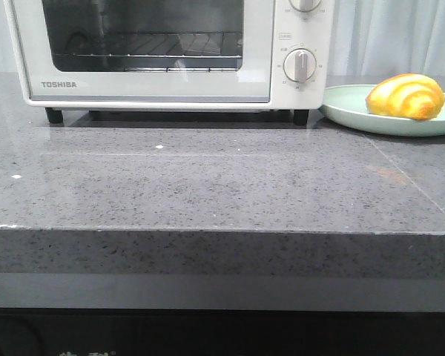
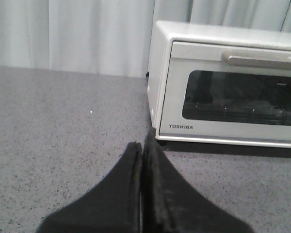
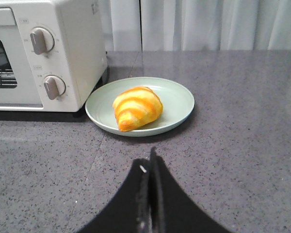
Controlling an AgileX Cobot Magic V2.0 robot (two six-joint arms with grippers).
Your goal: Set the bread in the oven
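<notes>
The robot's right gripper needs to next move to the bread on the pale green plate and close across the bread's middle (image 1: 411,96) (image 3: 137,109).
The bread (image 1: 405,96) is a glossy golden-yellow croissant roll lying on a pale green plate (image 1: 348,110) at the right of the counter; it also shows in the right wrist view (image 3: 137,108). The white Toshiba oven (image 1: 156,85) stands at the back with its glass door closed; it shows in the left wrist view (image 2: 223,109) and the right wrist view (image 3: 68,53). My left gripper (image 2: 141,145) is shut and empty, in front of the oven's left corner. My right gripper (image 3: 149,160) is shut and empty, a short way in front of the plate. Neither gripper shows in the front view.
The plate (image 3: 179,104) sits right beside the oven's dial side (image 3: 42,63). The grey speckled counter (image 1: 208,178) has its front edge toward me. White curtains (image 2: 63,34) hang behind.
</notes>
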